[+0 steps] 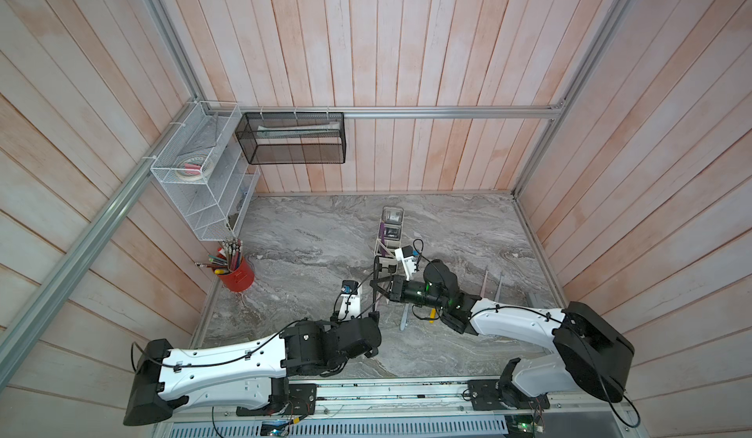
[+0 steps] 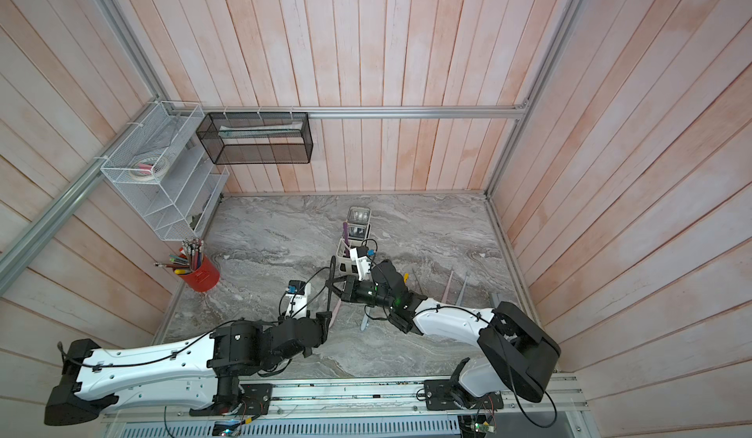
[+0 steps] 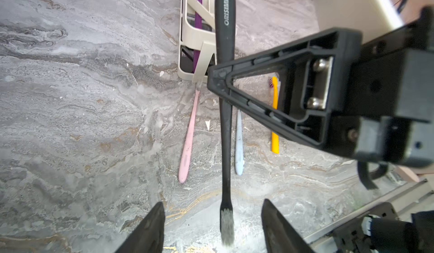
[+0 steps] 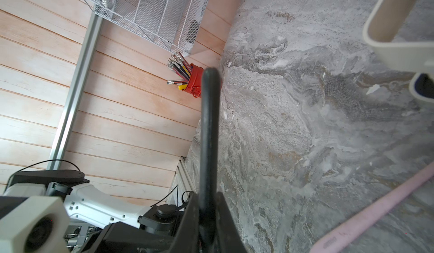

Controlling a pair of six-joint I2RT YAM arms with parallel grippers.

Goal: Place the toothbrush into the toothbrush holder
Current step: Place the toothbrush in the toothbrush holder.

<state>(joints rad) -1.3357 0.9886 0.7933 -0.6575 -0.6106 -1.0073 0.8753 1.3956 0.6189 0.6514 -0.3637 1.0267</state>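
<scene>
I have only the black toothbrush's bristle end between my left gripper's fingers, so I need to back that gripper off, tilt it and take the toothbrush's neck (image 3: 225,180) for the handover.
My right gripper (image 4: 206,194) is shut on the handle of a black toothbrush (image 3: 226,146), which is held roughly level above the marble top. Its grey bristle end sits between the fingers of my left gripper (image 3: 213,202), which is open and not touching it. In the left wrist view the right gripper (image 3: 218,81) crosses the handle at mid-length. The cream-white toothbrush holder (image 3: 187,40) stands just behind, with a purple toothbrush (image 3: 198,5) in it. In both top views the right gripper (image 1: 376,284) (image 2: 330,286) is close beside the holder (image 1: 386,248) (image 2: 346,253).
Pink (image 3: 189,136), light blue (image 3: 239,143) and yellow (image 3: 274,115) toothbrushes lie on the marble under the grippers. A red pen cup (image 1: 238,273) stands at the left wall below a white wire-mesh rack (image 1: 203,171). A black mesh basket (image 1: 293,139) hangs on the back wall.
</scene>
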